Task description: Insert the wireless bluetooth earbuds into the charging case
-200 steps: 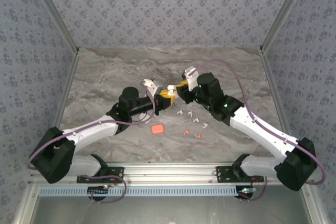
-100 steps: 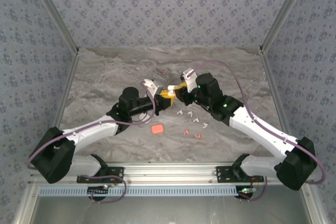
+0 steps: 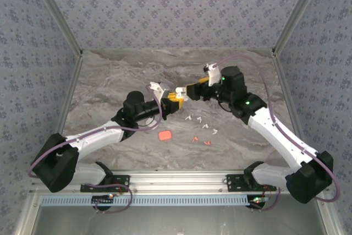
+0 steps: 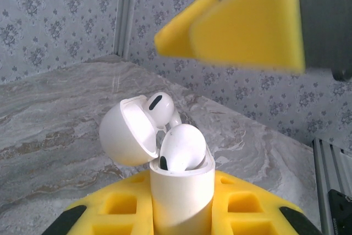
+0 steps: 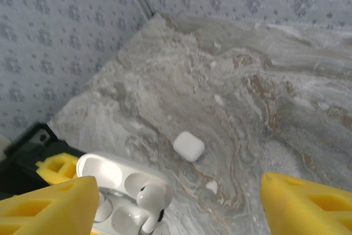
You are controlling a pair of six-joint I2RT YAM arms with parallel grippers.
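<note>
The far earbud leans by the open lid, stem outside the socket, so next the right gripper takes the earbud's head [image 5: 150, 196] and straightens it.
My left gripper [image 3: 171, 101] is shut on the white charging case [image 4: 180, 191], held upright between its yellow pads [image 4: 247, 207] with the lid [image 4: 124, 133] swung open. One white earbud [image 4: 181, 147] sits in the case's mouth. A second bud head [image 4: 155, 107] shows behind it by the lid. My right gripper [image 3: 187, 93] stands open just right of the case, with nothing between its yellow fingers [image 5: 308, 207]. In the right wrist view the open case [image 5: 102, 174] lies at lower left with an earbud [image 5: 151, 199] in it. Loose white earbuds [image 3: 199, 119] and red ones [image 3: 207, 142] lie on the table.
A small red case [image 3: 164, 135] lies on the marble table [image 3: 110, 81] near the left arm. A closed white case [image 5: 188, 146] rests on the table beyond the held one. A small white piece [image 5: 210, 186] lies close to it. Patterned walls enclose the table.
My right gripper has opened and drawn back to the right and away from the case, leaving an earbud in it. The left gripper has kept its hold on the case.
</note>
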